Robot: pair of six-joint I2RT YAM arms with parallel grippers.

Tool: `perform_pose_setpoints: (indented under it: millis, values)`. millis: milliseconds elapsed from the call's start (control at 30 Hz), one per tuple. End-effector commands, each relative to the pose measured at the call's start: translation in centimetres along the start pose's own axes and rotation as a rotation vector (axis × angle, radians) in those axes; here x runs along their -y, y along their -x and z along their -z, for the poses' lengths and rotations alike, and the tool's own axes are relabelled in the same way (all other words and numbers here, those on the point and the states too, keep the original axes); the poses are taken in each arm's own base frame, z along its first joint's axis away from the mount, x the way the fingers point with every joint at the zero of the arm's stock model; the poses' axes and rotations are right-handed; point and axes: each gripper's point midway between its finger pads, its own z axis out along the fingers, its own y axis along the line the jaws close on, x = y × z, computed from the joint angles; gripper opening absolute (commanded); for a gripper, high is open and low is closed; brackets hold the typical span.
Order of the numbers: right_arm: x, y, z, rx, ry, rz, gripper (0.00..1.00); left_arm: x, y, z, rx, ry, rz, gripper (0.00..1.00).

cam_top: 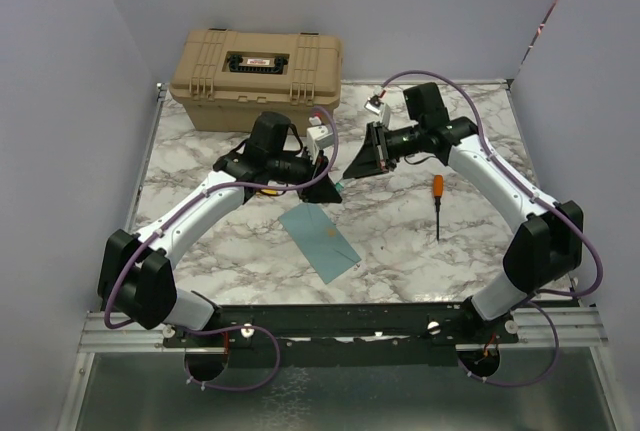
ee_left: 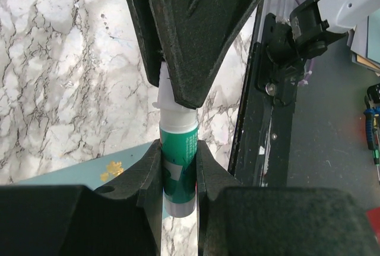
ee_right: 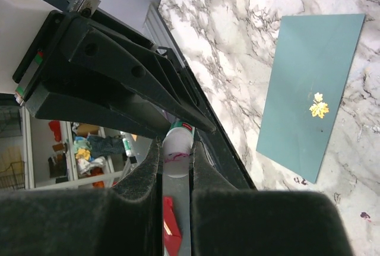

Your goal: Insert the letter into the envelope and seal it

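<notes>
My left gripper will release the glue stick on the marble (cam_top: 300, 164) between the tan hard case and the teal envelope.
The teal envelope (cam_top: 320, 241) lies flat on the marble table, closed side up, with a gold leaf sticker (ee_right: 319, 108) on it. Its near edge also shows in the left wrist view (ee_left: 77, 170). The letter is out of view. Above the envelope's far end both grippers meet on a glue stick. My left gripper (ee_left: 179, 173) is shut on its green body (ee_left: 179, 149). My right gripper (ee_right: 176, 161) is shut on its white cap (ee_right: 177, 152), coming at it from the opposite side. In the top view the left gripper (cam_top: 333, 189) and right gripper (cam_top: 352, 169) sit tip to tip.
A tan hard case (cam_top: 258, 76) stands at the back left of the table. An orange-handled screwdriver (cam_top: 437, 201) lies to the right of the envelope. Grey walls close in the table on three sides.
</notes>
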Motion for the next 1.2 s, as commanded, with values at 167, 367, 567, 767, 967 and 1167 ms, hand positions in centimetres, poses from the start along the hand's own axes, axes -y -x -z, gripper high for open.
perform_pose_setpoints:
  millis: [167, 367, 567, 767, 967, 1167]
  values:
    - [-0.5, -3.4, -1.5, -0.128, 0.015, -0.049, 0.00, -0.7, 2.1, 0.1, 0.004, 0.053, -0.195, 0.00]
    - [-0.2, -4.6, -2.1, -0.166, 0.008, -0.080, 0.00, -0.9, 2.7, 0.5, 0.006, 0.069, -0.341, 0.00]
    - [0.0, -5.4, -2.4, -0.180, 0.013, -0.116, 0.00, -1.0, 3.8, 0.6, 0.019, 0.079, -0.416, 0.00]
    - [0.0, -6.8, -3.2, -0.219, 0.022, -0.163, 0.00, -0.9, 5.5, 0.7, 0.048, 0.083, -0.489, 0.00]
    - [-0.2, -7.1, -3.7, -0.214, 0.041, -0.202, 0.00, 0.0, 7.0, 0.5, 0.083, 0.063, -0.536, 0.00]
    - [-1.0, -7.4, -4.2, -0.233, 0.103, -0.209, 0.00, 0.8, 7.0, -0.7, 0.089, 0.019, -0.550, 0.00]
